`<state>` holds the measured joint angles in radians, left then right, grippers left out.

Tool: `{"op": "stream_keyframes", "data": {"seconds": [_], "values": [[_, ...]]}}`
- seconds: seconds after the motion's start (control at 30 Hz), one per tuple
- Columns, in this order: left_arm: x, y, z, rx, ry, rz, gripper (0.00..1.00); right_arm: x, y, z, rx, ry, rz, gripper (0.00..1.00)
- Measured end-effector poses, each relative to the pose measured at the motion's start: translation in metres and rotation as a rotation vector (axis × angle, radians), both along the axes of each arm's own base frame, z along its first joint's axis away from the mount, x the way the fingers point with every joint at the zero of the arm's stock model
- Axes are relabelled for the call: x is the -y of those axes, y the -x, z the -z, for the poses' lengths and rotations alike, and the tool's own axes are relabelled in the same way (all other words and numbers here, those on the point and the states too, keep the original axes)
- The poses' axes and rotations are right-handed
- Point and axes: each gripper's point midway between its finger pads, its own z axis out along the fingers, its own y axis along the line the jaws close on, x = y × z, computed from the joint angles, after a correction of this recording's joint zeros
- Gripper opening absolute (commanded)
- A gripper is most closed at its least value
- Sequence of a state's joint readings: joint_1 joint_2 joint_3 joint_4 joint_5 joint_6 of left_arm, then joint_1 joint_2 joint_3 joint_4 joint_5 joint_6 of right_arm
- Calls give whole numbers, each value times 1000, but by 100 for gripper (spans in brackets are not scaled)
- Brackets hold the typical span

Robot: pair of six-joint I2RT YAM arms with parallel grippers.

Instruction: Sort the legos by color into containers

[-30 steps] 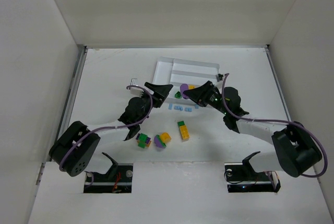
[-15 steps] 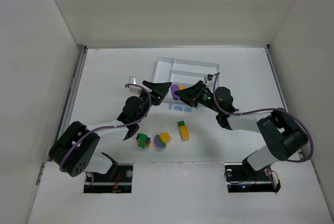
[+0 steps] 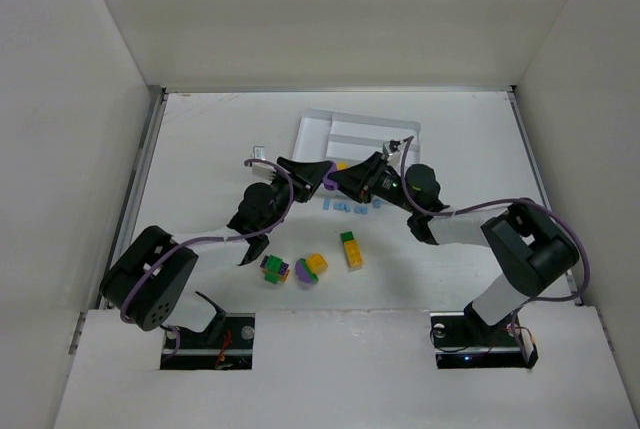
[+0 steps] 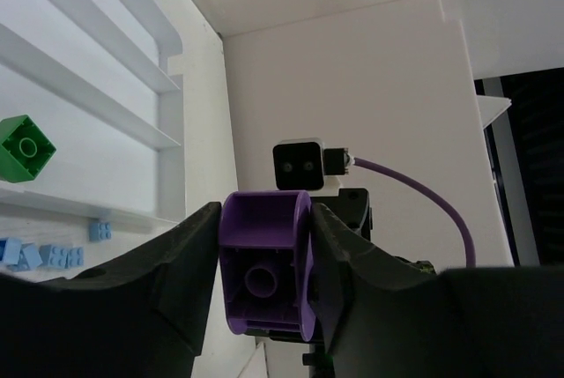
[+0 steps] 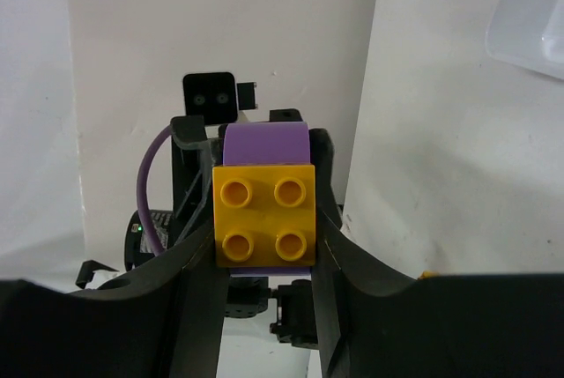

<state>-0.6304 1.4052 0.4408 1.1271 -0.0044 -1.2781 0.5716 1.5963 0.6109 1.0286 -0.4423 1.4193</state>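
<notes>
The fingers of my right gripper reach past the yellow brick to the purple piece, so next I open that gripper, back it off and grip only the yellow brick (image 5: 264, 217).
A clump of two legos, a purple rounded piece (image 4: 264, 263) stuck to a yellow-orange four-stud brick (image 5: 264, 215), hangs between both arms in front of the white tray (image 3: 360, 129) of containers. My left gripper (image 4: 264, 228) is shut on the purple piece, both fingers against its sides. From the opposite side my right gripper (image 5: 264, 219) is shut on the yellow brick, with the purple piece (image 5: 264, 142) showing behind it. In the top view the two grippers meet tip to tip, left (image 3: 322, 171) and right (image 3: 347, 179). A green brick (image 4: 25, 147) lies in one tray compartment.
Several pale blue bricks (image 3: 345, 208) lie just in front of the tray. Nearer the arm bases sit a green-purple clump (image 3: 274, 269), a yellow-purple clump (image 3: 311, 268) and a green-yellow stack (image 3: 351, 249). White walls enclose the table.
My right gripper has carried the purple-yellow clump leftward to the left gripper. The left gripper's jaws, wide before, have closed on the purple piece.
</notes>
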Motion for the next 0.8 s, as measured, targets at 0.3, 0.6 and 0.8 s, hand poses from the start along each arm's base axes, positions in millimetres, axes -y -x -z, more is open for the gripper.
{"op": "stream_keyframes", "data": {"seconds": [0.3, 0.6, 0.8], "values": [[-2, -3, 1, -8, 9, -8, 22, -2, -2, 2, -3, -16, -5, 58], [-6, -5, 2, -9, 6, -18, 21, 1, 1, 0, 37, -19, -14, 73], [-7, -2, 7, -19, -1, -9, 20, 10, -6, 2, 46, -17, 9, 66]]}}
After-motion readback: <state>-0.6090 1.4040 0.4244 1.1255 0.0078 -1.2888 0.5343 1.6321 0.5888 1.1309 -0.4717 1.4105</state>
